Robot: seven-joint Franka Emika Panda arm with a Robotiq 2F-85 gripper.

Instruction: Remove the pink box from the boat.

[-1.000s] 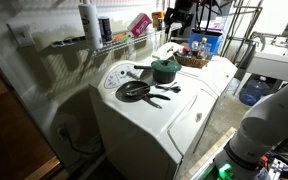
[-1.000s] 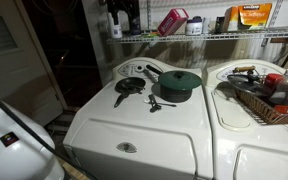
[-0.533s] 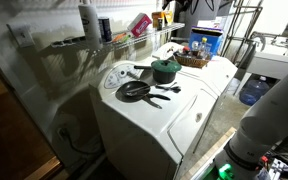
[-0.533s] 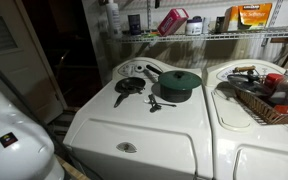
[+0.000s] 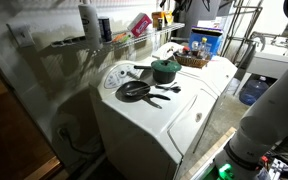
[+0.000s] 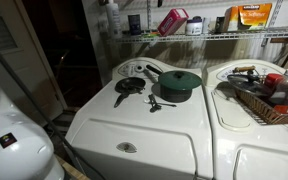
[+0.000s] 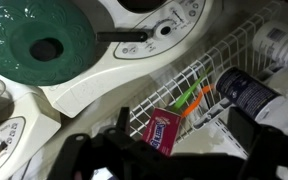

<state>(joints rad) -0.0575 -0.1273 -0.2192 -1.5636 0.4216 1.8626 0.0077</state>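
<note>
The upper end of the pink box (image 5: 145, 18) (image 7: 171, 138) leaning on the wire shelf is the next place my gripper needs to go to and close.
The pink box (image 5: 141, 22) is a small pink-red carton leaning tilted on the wire shelf (image 5: 114, 42) above the dryer. It shows in both exterior views (image 6: 171, 20) and in the wrist view (image 7: 162, 131). No boat shows in any view. My gripper (image 7: 184, 128) is open above the shelf. Its dark fingers stand to either side of the box and are not touching it. In an exterior view the gripper (image 5: 176, 8) is dark and partly cut off at the top edge.
A green pot (image 6: 180, 82) and a black frying pan (image 6: 130, 85) sit on the dryer top. A tall white bottle (image 5: 89, 22), a dark can (image 7: 244, 90) and an orange box (image 6: 252, 15) stand on the shelf. A basket (image 6: 259, 103) of items sits on the washer.
My gripper has moved up and along the shelf toward the pink box, almost leaving the exterior views. The box and the pots have not moved.
</note>
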